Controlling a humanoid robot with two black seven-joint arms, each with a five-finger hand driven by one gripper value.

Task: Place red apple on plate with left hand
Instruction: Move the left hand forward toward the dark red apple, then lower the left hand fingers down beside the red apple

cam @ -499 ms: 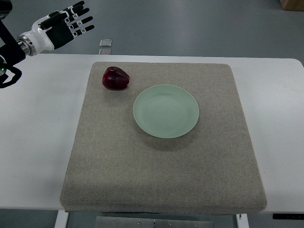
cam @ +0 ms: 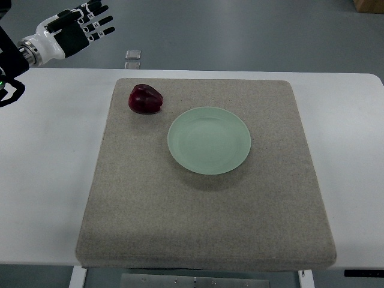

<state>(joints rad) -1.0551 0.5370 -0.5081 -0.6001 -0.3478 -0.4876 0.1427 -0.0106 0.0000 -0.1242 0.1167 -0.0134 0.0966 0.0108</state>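
The fingers of my left gripper will close across the red apple's middle (cam: 144,99), on the apple's far side and near side.
A dark red apple (cam: 146,99) lies on the grey mat (cam: 204,210), near its far left corner. Just to its right and nearer me sits a pale green plate (cam: 209,140), bare, with a small gap between the two. My left hand (cam: 77,31) hovers at the top left, beyond the table's far edge and well away from the apple, its fingers spread and holding nothing. The right arm does not show.
The mat covers the middle of a white table (cam: 48,180). A small clear object (cam: 133,54) lies on the floor beyond the far edge. A brown box corner (cam: 369,5) shows at the top right.
My left hand has drifted up and to the left, farther from the apple. Apple and plate have stayed put.
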